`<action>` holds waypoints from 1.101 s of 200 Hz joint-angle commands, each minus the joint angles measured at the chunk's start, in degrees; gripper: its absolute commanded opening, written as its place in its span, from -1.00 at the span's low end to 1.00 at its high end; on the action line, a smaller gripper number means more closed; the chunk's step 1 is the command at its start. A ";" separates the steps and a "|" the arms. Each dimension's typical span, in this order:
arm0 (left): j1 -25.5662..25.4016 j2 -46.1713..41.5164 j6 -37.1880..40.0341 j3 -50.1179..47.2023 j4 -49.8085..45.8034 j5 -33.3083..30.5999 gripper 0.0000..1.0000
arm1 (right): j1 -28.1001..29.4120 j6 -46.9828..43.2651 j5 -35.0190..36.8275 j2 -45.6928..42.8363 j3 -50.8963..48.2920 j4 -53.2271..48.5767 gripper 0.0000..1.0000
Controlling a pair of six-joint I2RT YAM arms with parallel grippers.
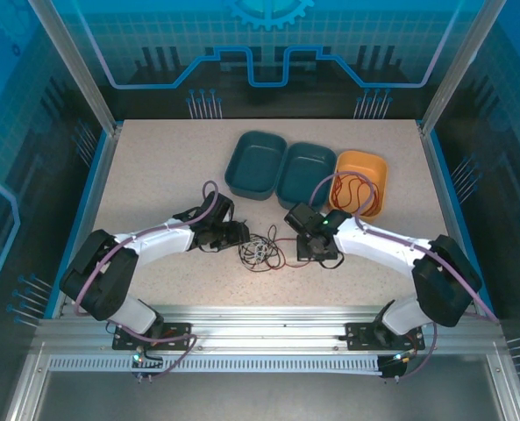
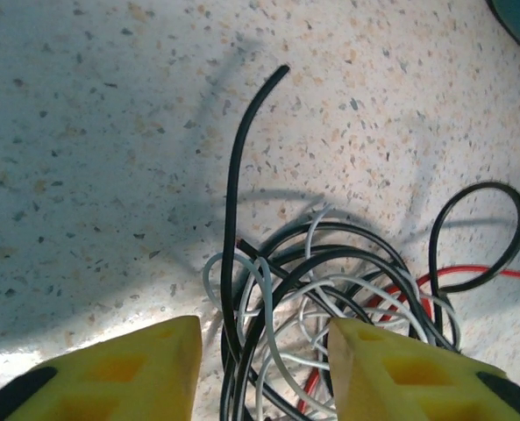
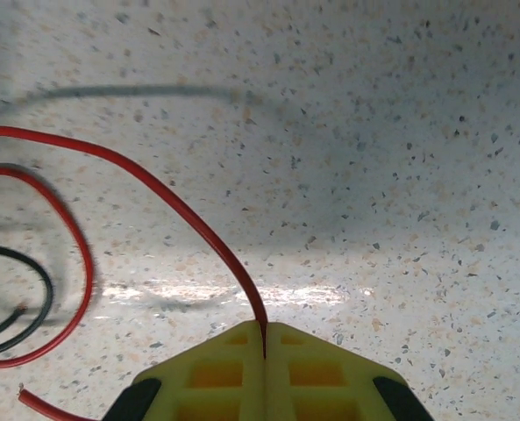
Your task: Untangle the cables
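Note:
The right gripper will rise high above the speckled table next, but the red cable will end up back on the table [image 1: 294,251] [image 3: 176,298], beside the loose tangle.
The cables lie in a loose tangle [image 1: 261,253] on the speckled table between my two grippers. In the left wrist view the black cable [image 2: 232,210] sticks up and away from the heap, white cable [image 2: 268,289] loops through it, and red cable [image 2: 479,273] shows at the right. My left gripper [image 2: 264,324] is open and straddles the black and white strands without pinching them. My right gripper [image 3: 265,328] is shut on the red cable [image 3: 167,197], which arcs away to the left just above the table. A black loop [image 3: 37,303] lies at that view's left edge.
Two teal trays [image 1: 242,171] [image 1: 288,180] and an orange tray [image 1: 375,167] stand side by side at the back of the table; the orange one holds a coil of reddish cable [image 1: 352,195]. Both arms reach in from the near edge, left gripper [image 1: 240,234], right gripper [image 1: 316,255].

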 commanded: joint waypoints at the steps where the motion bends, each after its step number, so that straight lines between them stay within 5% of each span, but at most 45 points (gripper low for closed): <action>1: 0.26 -2.19 1.69 -0.07 -0.37 1.20 0.11 | 2.05 -3.11 3.36 -4.41 1.54 0.61 -1.00; 34: -1.51 -4.30 6.58 1.98 -0.67 0.91 0.75 | 5.64 -6.97 8.35 -7.67 5.19 1.30 -1.00; 54: -3.18 -3.92 8.99 3.85 -3.38 -2.18 0.96 | 7.41 -8.76 10.85 -8.89 7.51 1.84 -1.00; 144: -3.95 1.64 5.25 2.39 -1.01 -4.06 0.92 | 10.56 -15.78 13.60 -12.94 14.78 7.23 -1.00; 220: -3.96 4.02 4.19 2.44 -0.83 -3.47 0.89 | 10.66 -16.29 17.35 -16.80 17.14 1.92 -1.00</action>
